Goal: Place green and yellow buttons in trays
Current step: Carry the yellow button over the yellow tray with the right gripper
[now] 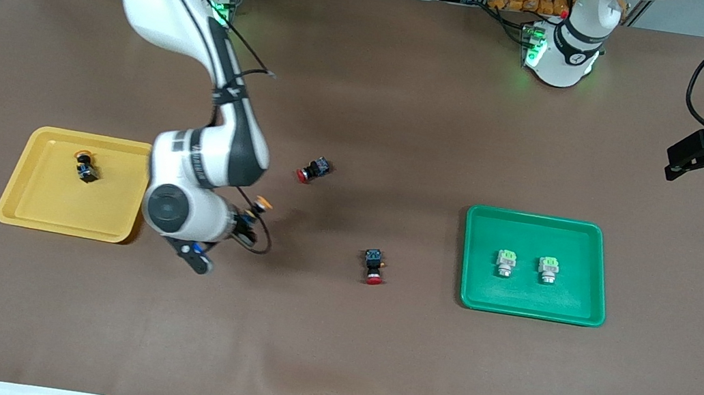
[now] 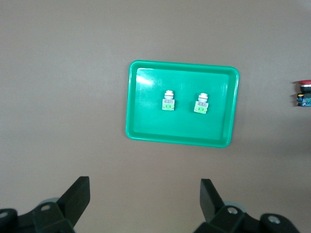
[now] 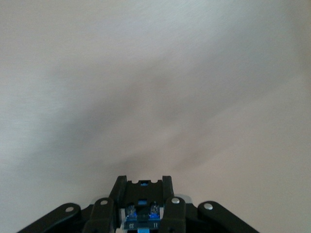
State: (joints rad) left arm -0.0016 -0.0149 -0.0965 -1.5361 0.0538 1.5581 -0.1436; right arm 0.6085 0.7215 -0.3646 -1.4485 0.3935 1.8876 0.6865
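My right gripper is holding its yellow button. It will let go of it in the yellow tray (image 1: 118,171), close beside the yellow button lying there.
My right gripper (image 1: 253,212) is shut on a yellow button (image 1: 262,203) with an orange-yellow cap, over bare table beside the yellow tray (image 1: 40,209). In the right wrist view the button's black-and-blue body (image 3: 142,213) sits between the fingers (image 3: 168,187). Another yellow button (image 1: 85,165) lies in the yellow tray. Two green buttons (image 1: 506,263) (image 1: 548,269) stand side by side in the green tray (image 1: 529,306). My left gripper (image 1: 688,159) waits open and empty, high at the left arm's end of the table. Its wrist view shows the green tray (image 2: 146,121) and both green buttons (image 2: 168,100) (image 2: 201,103).
Two red-capped black-and-blue switches lie on the table between the trays: one (image 1: 313,169) farther from the front camera, one (image 1: 373,266) nearer. The nearer one also shows at the edge of the left wrist view (image 2: 304,92). The brown table cover lies smooth at its front edge.
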